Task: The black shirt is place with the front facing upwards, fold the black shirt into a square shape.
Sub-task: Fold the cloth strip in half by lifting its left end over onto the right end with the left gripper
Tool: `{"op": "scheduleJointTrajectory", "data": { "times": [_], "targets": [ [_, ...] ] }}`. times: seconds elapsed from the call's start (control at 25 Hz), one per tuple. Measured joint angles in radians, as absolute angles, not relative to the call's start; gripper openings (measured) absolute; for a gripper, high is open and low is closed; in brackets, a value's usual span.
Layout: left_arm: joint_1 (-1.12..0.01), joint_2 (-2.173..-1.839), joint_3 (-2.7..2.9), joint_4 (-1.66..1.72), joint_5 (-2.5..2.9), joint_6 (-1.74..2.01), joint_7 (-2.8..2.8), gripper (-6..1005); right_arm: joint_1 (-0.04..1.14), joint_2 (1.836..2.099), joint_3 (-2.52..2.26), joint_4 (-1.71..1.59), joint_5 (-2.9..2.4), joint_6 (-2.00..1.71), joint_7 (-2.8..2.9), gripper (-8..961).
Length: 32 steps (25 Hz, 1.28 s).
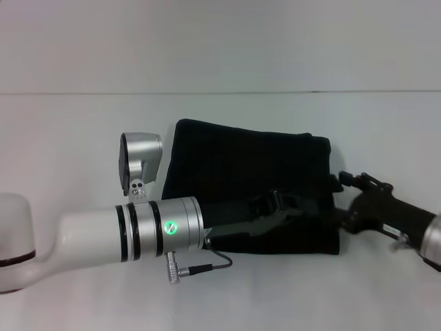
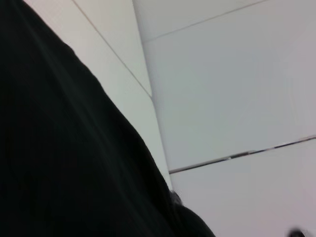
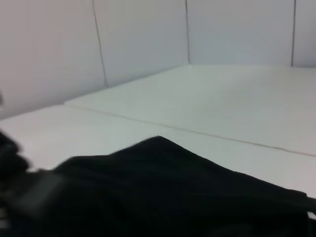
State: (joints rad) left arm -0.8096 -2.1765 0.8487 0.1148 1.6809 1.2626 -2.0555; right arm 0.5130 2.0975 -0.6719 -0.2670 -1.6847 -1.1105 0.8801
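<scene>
Next, my left gripper lets go of the black shirt's edge on the bundle's near corner (image 1: 324, 229) close to my right gripper.
The black shirt (image 1: 248, 176) lies on the white table (image 1: 76, 131) as a folded, roughly rectangular bundle with no lettering showing. My left arm reaches in from the left, and its left gripper (image 1: 277, 205) sits low over the shirt's near half, dark against the dark cloth. At the shirt's right edge is my right gripper (image 1: 350, 181), touching or almost touching the fabric. Black shirt (image 2: 64, 158) fills much of the left wrist view. In the right wrist view the shirt (image 3: 163, 187) spreads across the foreground with one corner raised.
The left arm's white forearm (image 1: 131, 231) and a dangling cable (image 1: 207, 267) cover the table near the shirt's front left corner. A white wall (image 1: 220, 41) rises behind the table. Bare tabletop lies to the left, behind and in front of the shirt.
</scene>
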Motion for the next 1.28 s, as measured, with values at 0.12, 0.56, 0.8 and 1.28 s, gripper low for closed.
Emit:
{"op": "scheduleJointTrajectory", "data": {
  "times": [0.12, 0.56, 0.8, 1.28],
  "targets": [
    [-0.809, -2.177, 0.849, 0.115, 1.685, 1.276, -2.046, 70, 0.551, 2.1, -0.67, -0.249, -1.681, -1.058, 0.88, 941],
    [-0.786, -2.177, 0.88, 0.11, 1.695, 1.273, -2.018, 82, 0.566, 2.099, -0.662, -0.249, -1.614, -1.03, 0.88, 942],
    [-0.775, -2.177, 0.88, 0.102, 1.691, 1.227, -2.003, 88, 0.541, 2.097, -0.615, -0.256, -1.611, -1.024, 0.881, 941],
    [-0.776, -2.176, 0.881, 0.103, 1.693, 1.3, -1.911, 144, 0.45, 2.093, -0.362, -0.268, -1.567, -1.103, 0.881, 942]
  ]
}}
